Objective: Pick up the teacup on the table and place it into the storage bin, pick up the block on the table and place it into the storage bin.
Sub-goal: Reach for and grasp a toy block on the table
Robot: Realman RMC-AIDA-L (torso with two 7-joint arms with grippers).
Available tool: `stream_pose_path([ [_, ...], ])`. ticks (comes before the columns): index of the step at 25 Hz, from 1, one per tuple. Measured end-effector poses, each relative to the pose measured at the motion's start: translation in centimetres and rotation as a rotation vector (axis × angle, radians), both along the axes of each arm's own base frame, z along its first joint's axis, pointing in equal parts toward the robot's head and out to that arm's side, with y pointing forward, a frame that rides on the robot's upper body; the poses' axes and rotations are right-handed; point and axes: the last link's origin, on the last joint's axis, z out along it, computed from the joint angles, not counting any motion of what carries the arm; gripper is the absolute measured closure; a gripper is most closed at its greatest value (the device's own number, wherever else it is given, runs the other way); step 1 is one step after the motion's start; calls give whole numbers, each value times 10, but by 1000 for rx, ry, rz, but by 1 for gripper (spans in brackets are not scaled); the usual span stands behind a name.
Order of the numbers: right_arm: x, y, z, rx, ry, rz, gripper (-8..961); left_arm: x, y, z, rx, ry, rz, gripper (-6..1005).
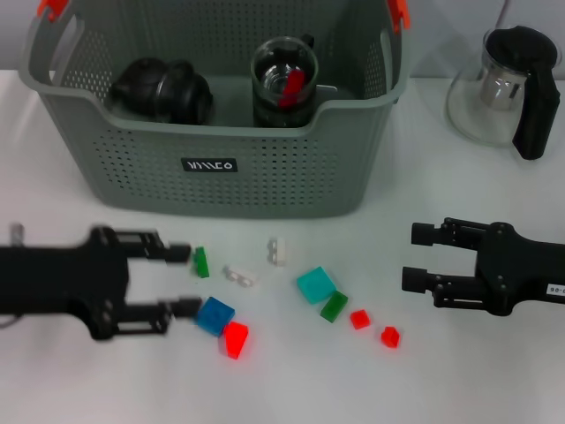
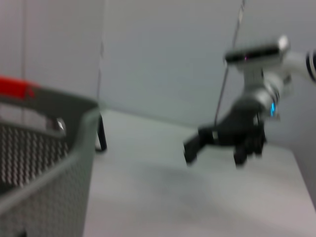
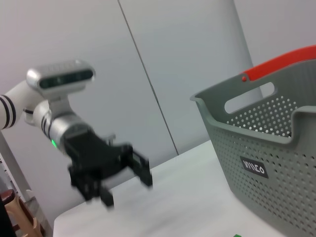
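Next, my left gripper grips the middle of the blue block (image 1: pixel 214 315), which touches a red block in front of the storage bin.
The grey storage bin (image 1: pixel 212 181) stands at the back of the table, also seen in the left wrist view (image 2: pixel 44 168) and the right wrist view (image 3: pixel 266 148). Inside it a glass teacup (image 1: pixel 284 75) stands upright with a red block in it, beside a dark vessel (image 1: pixel 163 90) lying on its side. My left gripper (image 1: pixel 183 281) is open high over the table, its near fingertip well above the height of a blue block (image 1: pixel 214 315). A red block (image 1: pixel 234 339) touches the blue one. My right gripper (image 1: pixel 415 256) hovers open at the right, with nothing between its fingers.
Loose blocks lie in front of the bin: green (image 1: pixel 201 262), two white (image 1: pixel 238 276), teal (image 1: pixel 315 284), another green (image 1: pixel 334 306) and two small red (image 1: pixel 359 319). A glass teapot (image 1: pixel 503 84) with a black handle stands at the back right.
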Motion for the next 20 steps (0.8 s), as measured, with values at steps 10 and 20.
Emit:
stream_pose_path([
  [10, -1, 1, 0, 2, 3, 3, 129, -19, 14, -56, 35, 119, -27, 369],
  [20, -1, 0, 0, -1, 6, 1, 131, -40, 17, -74, 88, 251, -79, 391],
])
